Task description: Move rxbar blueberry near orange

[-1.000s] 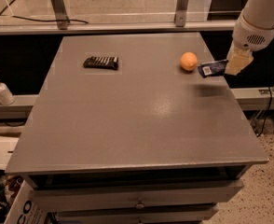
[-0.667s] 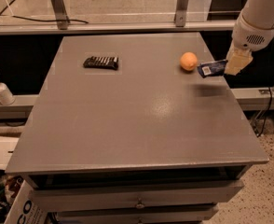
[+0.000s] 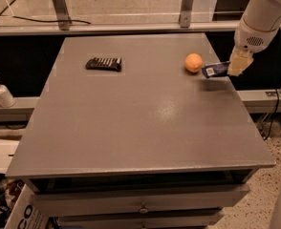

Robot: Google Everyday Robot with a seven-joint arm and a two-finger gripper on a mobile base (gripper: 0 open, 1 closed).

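My gripper needs to set the rxbar blueberry down on the grey table (image 3: 212, 76) between the orange and the side edge of the table.
The rxbar blueberry (image 3: 215, 69), a flat dark blue bar with a white patch, is held by one end in my gripper (image 3: 235, 67) at the table's right edge, a little above the top; its shadow lies below it. The orange (image 3: 193, 62) sits on the table just left of the bar's free end, a small gap between them. My white arm comes down from the upper right.
A black bar with white stripes (image 3: 103, 63) lies at the back left of the grey table (image 3: 131, 118). A white pump bottle (image 3: 0, 92) stands on the ledge left of the table. Drawers sit under the table's front edge.
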